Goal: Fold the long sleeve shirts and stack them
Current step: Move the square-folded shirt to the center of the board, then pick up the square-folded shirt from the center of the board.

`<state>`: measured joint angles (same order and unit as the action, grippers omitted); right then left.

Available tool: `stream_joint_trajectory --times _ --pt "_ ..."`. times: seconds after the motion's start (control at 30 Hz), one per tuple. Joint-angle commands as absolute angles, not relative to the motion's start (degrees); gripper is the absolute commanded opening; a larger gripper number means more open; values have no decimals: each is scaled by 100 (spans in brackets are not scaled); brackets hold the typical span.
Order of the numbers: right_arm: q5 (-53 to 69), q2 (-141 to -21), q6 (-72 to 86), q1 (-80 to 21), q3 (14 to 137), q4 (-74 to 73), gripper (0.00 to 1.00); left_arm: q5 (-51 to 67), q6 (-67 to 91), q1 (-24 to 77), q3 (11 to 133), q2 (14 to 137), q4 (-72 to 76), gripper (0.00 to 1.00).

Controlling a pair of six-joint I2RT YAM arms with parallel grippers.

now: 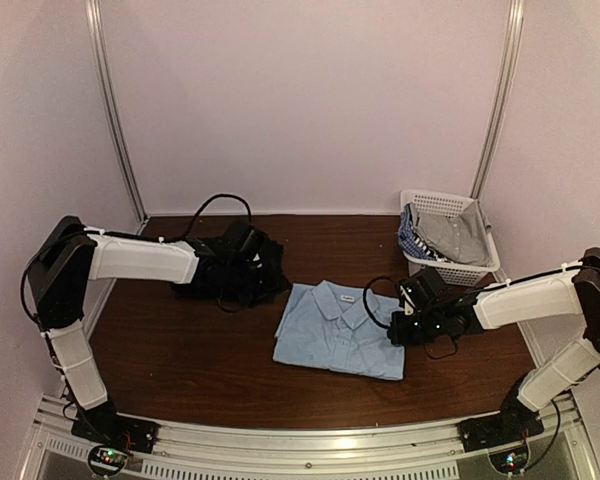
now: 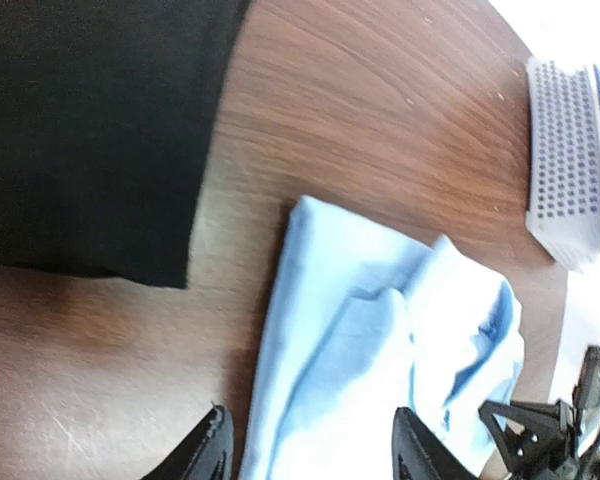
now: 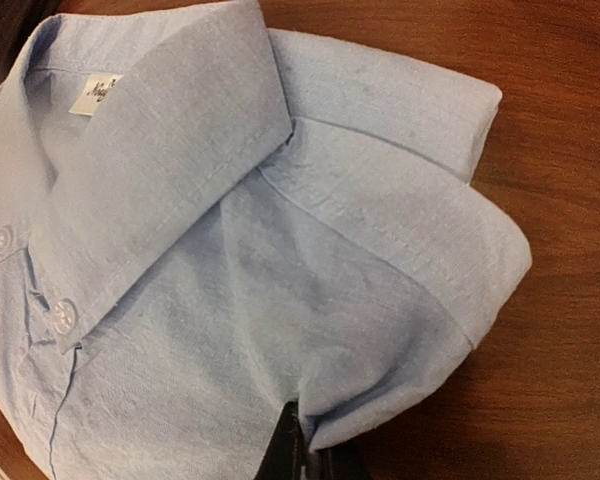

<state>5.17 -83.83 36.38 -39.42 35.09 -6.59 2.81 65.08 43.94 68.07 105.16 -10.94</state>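
Observation:
Next, I release the light blue shirt from my right gripper on top of the black shirt (image 1: 225, 260) near the back wall.
The light blue shirt (image 1: 340, 330) lies folded, collar up, at the table's middle; it also shows in the left wrist view (image 2: 380, 340) and fills the right wrist view (image 3: 230, 250). The black shirt (image 1: 235, 278) lies folded at the back left, and its edge shows in the left wrist view (image 2: 90, 130). My left gripper (image 1: 263, 265) is over the black shirt's right edge; in its own view (image 2: 313, 430) it is open and empty, above the blue shirt's left edge. My right gripper (image 1: 398, 328) is shut on a fold at the blue shirt's right edge (image 3: 310, 445).
A white lattice basket (image 1: 435, 200) stands at the back right with grey and blue-checked clothes (image 1: 455, 235) in it; its wall shows in the left wrist view (image 2: 560, 170). Bare brown table (image 1: 180, 370) lies in front of the shirts.

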Motion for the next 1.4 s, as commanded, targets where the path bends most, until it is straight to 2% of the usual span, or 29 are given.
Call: stream_joint_trajectory --times 0.0,0.13,0.23,0.37,0.47,0.53,0.6,0.7,0.77,1.03,1.37 --pt "412 -8328 3701 -3900 3452 -571 0 471 5352 4476 6974 10562 -1485 60" --pt "412 -8353 3706 -3897 3495 -613 0 812 4783 4525 7076 10828 -1668 67" --pt "430 -8382 3707 -3900 3525 -637 0 1119 4581 4562 7075 10996 -1701 69" --pt "455 -8442 3706 -3900 3576 -641 0 1350 4452 4642 7167 11222 -1735 69" --pt "489 -8500 3709 -3900 3639 -642 0 1418 4446 4690 7204 11337 -1734 63" --pt "517 -8539 3713 -3907 3708 -642 0 1451 4476 4702 7199 11361 -1732 55" --pt "536 -8604 3698 -3913 3835 -654 0 1500 4510 4711 7206 11351 -1736 43" --pt "562 -8716 3670 -3943 4118 -708 0 1509 4562 4711 7245 11257 -1738 13" --pt "502 -8773 3642 -3990 4368 -814 0 1416 4583 4707 7300 11130 -1751 0" --pt "362 -9043 3500 -4224 5714 -1277 0 485 4371 4451 7867 10289 -2590 0" --pt "416 -10633 3284 -4432 8444 -1609 0 658 3584 2988 8141 9703 -3179 0"
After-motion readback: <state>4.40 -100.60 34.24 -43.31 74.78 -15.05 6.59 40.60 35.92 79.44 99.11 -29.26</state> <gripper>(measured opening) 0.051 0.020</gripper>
